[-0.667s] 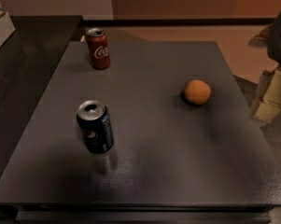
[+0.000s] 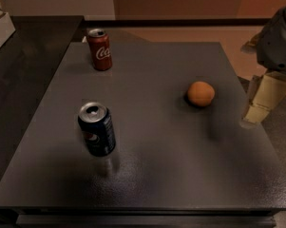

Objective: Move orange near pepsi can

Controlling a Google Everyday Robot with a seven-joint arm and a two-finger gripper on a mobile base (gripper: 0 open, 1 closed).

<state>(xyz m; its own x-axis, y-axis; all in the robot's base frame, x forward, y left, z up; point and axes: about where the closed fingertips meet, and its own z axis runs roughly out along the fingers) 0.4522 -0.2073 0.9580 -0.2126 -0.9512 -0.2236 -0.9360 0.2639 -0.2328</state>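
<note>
My gripper should move to the orange next and grab the orange's side [image 2: 209, 95] that faces away from the pepsi can.
The orange [image 2: 201, 93] lies on the dark grey table [image 2: 161, 175], right of the middle. The pepsi can [image 2: 96, 128], dark navy with a silver top, stands upright on the left half of the table, well apart from the orange. My gripper [image 2: 253, 115] hangs at the table's right edge, to the right of the orange and a little nearer the front than it. It touches nothing and holds nothing.
A red Coca-Cola can [image 2: 100, 49] stands upright near the table's far left corner. A darker counter [image 2: 23, 65] adjoins the table on the left. Brown floor lies beyond the far and right edges.
My gripper and arm have shifted a little to the left, toward the table's right edge. The orange and both cans have not moved.
</note>
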